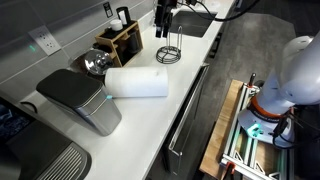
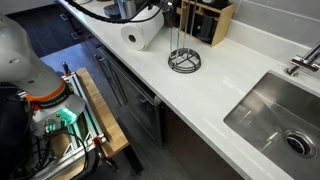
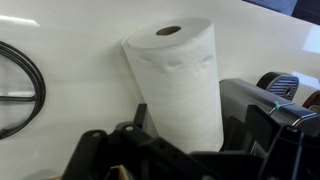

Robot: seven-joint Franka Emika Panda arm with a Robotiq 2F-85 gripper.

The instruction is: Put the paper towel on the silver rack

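Observation:
My gripper will move next to the paper towel's end (image 1: 166, 74) (image 3: 168, 35) facing the front edge of the counter and close there, beside the hole.
The paper towel (image 1: 137, 82) is a thick white roll lying on its side on the white counter, next to the grey appliance. It also shows in the other exterior view (image 2: 142, 37) and fills the middle of the wrist view (image 3: 178, 80). The black rack (image 1: 170, 53) stands empty on the counter between the roll and the sink, seen in both exterior views (image 2: 184, 60); part of its ring shows at the left edge of the wrist view (image 3: 20, 90). My gripper (image 1: 163, 22) hovers above the roll (image 3: 198, 128), open and empty.
A wooden caddy (image 1: 123, 42) stands against the wall behind the rack. The grey appliance (image 1: 80, 100) and a metal bowl (image 1: 95, 64) sit beside the roll. The sink (image 2: 275, 110) lies past the rack. The counter's front edge (image 2: 150, 85) is near.

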